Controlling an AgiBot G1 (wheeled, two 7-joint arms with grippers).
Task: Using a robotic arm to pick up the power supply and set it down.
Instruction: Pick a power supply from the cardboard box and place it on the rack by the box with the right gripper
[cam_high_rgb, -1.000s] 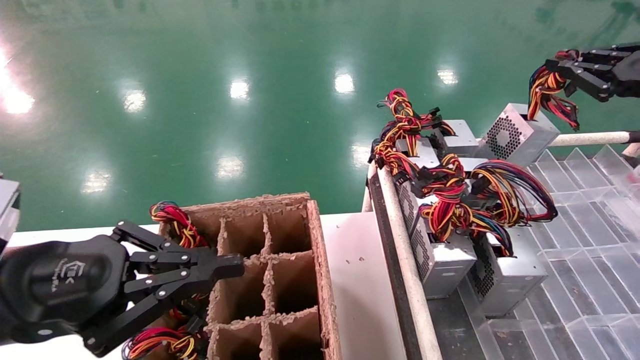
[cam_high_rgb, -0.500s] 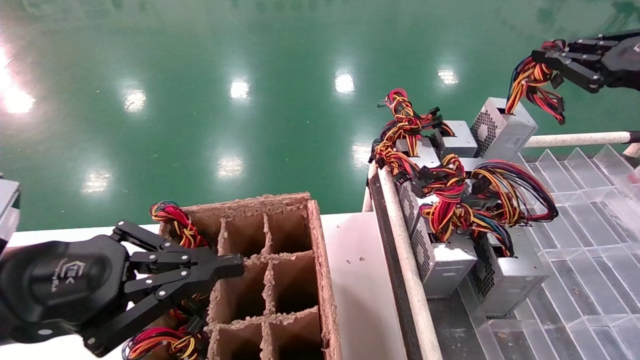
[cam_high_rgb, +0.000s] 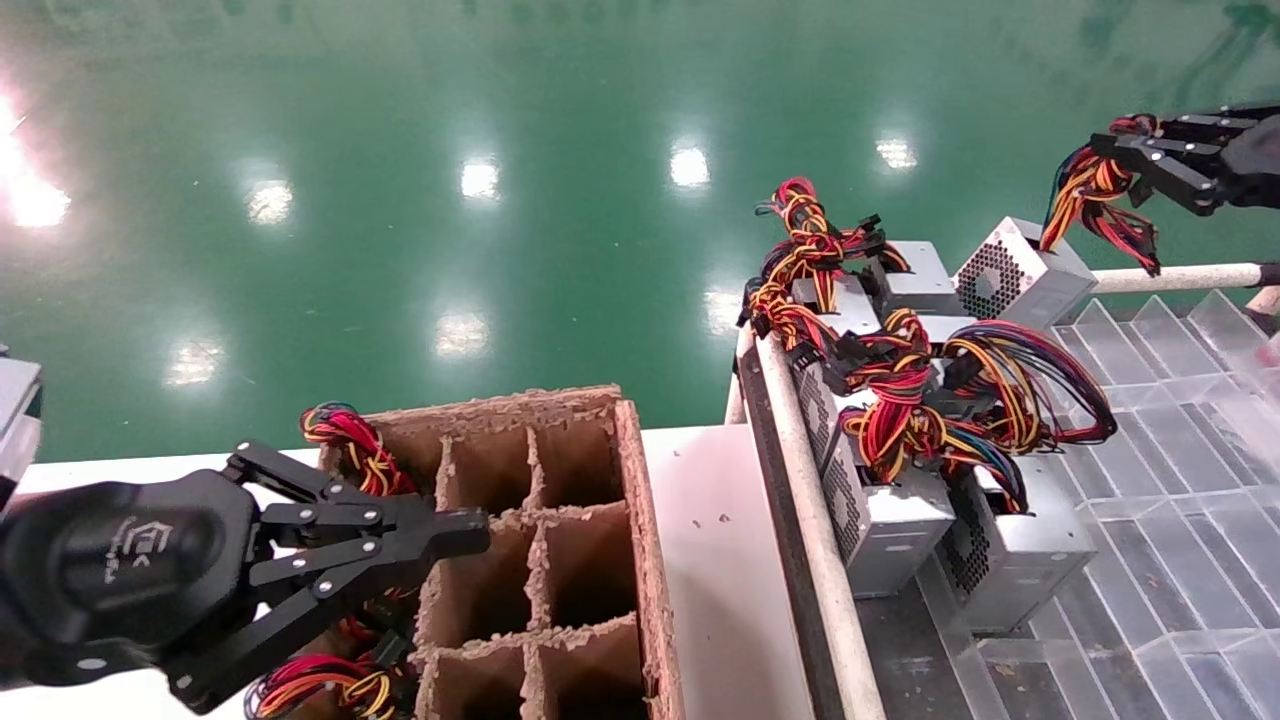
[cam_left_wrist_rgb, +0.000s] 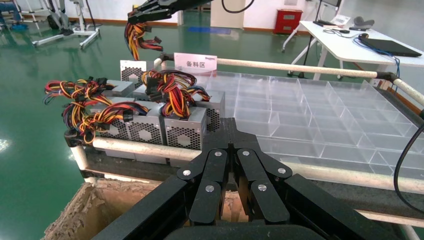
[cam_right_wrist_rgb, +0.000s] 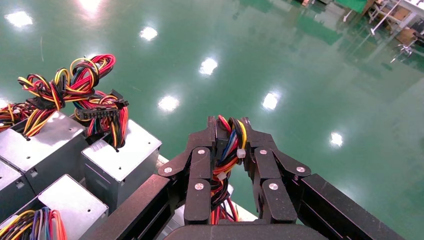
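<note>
I will set the silver power supply in the rack's back row (cam_high_rgb: 1003, 286) beside the end power supply with my right gripper.
My right gripper (cam_high_rgb: 1112, 146) is high at the far right, shut on the red, yellow and black wire bundle (cam_high_rgb: 1085, 190) of a silver power supply (cam_high_rgb: 1030, 272). That box hangs tilted under the bundle, with its honeycomb grille facing me, just behind the rack's back row. In the right wrist view the wires (cam_right_wrist_rgb: 226, 150) run between the closed fingers of that gripper (cam_right_wrist_rgb: 229, 125). From the left wrist view the same gripper (cam_left_wrist_rgb: 139, 17) shows far off with the box (cam_left_wrist_rgb: 131, 74) below it. My left gripper (cam_high_rgb: 478, 532) is shut and empty over the cardboard box.
A cardboard divider box (cam_high_rgb: 632, 480) stands in front of me, with wired units in its left cells (cam_high_rgb: 345, 440). Several power supplies (cam_high_rgb: 900, 520) stand in a rack to the right, beside a clear divided tray (cam_high_rgb: 1180, 450) and a white rail (cam_high_rgb: 1170, 277).
The right gripper went up and left with the hanging power supply, then came back right and slightly down. The box swung and turned as it moved. The left arm stayed still.
</note>
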